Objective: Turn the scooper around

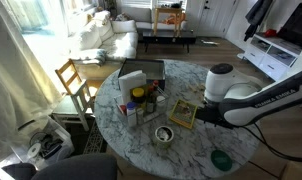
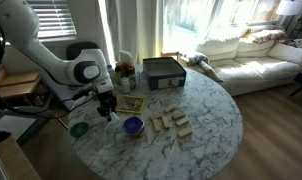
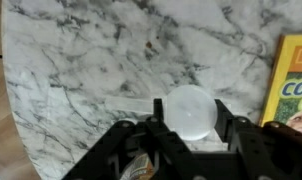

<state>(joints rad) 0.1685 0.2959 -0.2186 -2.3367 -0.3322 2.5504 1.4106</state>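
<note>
The scooper's handle [image 3: 131, 103] sticks out while my gripper has its fingers around the scooper's white cup, so next I put the scooper down and take it by the handle.
There [image 2: 133, 126] is a small blue-purple round cup on the marble table, in front of a yellow book [image 2: 131, 102]. A small round cup [image 1: 163, 134] in an exterior view looks grey there and may be the same thing. My gripper [image 2: 104, 108] hangs low over the table to the side of the book, holding the scooper. It also shows in an exterior view [image 1: 203, 113]. In the wrist view the fingers [image 3: 193, 125] are half closed on a pale, blurred round disc [image 3: 191, 108]. The disc is the scooper. The scooper is in the wrist view.
A green round dish [image 2: 79, 128] [image 1: 221, 159] lies near the table edge by the arm. Several wooden blocks [image 2: 171, 124] lie beside the blue-purple cup. A dark box [image 2: 163, 72] [image 1: 141, 72] and jars [image 1: 141, 100] stand further back. The table edge [image 3: 11, 120] shows in the wrist view.
</note>
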